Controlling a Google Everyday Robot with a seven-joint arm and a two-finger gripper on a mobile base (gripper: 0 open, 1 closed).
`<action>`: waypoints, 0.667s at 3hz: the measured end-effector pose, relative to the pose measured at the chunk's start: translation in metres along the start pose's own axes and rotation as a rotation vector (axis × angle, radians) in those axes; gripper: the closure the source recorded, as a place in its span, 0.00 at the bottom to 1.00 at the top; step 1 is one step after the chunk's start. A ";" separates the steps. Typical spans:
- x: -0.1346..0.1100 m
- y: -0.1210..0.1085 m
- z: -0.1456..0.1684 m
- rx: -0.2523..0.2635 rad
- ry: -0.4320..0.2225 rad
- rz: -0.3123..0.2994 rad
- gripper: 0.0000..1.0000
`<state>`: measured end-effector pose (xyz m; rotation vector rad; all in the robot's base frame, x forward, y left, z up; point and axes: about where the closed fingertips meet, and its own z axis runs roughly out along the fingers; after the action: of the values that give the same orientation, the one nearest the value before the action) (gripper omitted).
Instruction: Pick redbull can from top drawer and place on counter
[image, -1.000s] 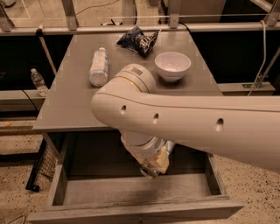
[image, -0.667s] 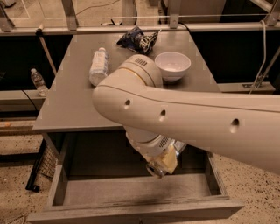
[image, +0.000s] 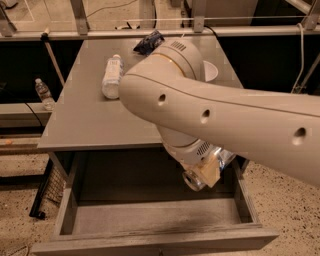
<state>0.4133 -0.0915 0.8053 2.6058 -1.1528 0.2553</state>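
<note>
The robot's gripper will release the redbull can, still tilted above the drawer floor, on the counter (image: 209, 126) near the front edge, in front of the white bowl.
My gripper (image: 206, 170) hangs under the big white arm, over the right rear part of the open top drawer (image: 150, 222). It is shut on the redbull can (image: 193, 180), a slim silver can whose shiny round end points down and to the left. The can is held tilted, above the drawer floor and just below the front edge of the counter (image: 90, 122). The arm hides much of the counter's right side.
On the counter lie a clear plastic bottle (image: 112, 75), a dark snack bag (image: 147, 42) at the back and a white bowl (image: 210, 73) half hidden by the arm. Another water bottle (image: 44, 93) stands on a shelf at the left. A rail runs behind the counter.
The arm has risen and shifted right, carrying the can up from the drawer floor toward the counter edge. The camera view has not moved.
</note>
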 end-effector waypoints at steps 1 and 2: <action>0.019 -0.005 -0.015 0.016 0.061 0.020 1.00; 0.048 -0.020 -0.031 0.072 0.118 0.013 1.00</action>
<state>0.4592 -0.1022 0.8440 2.6059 -1.1397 0.4555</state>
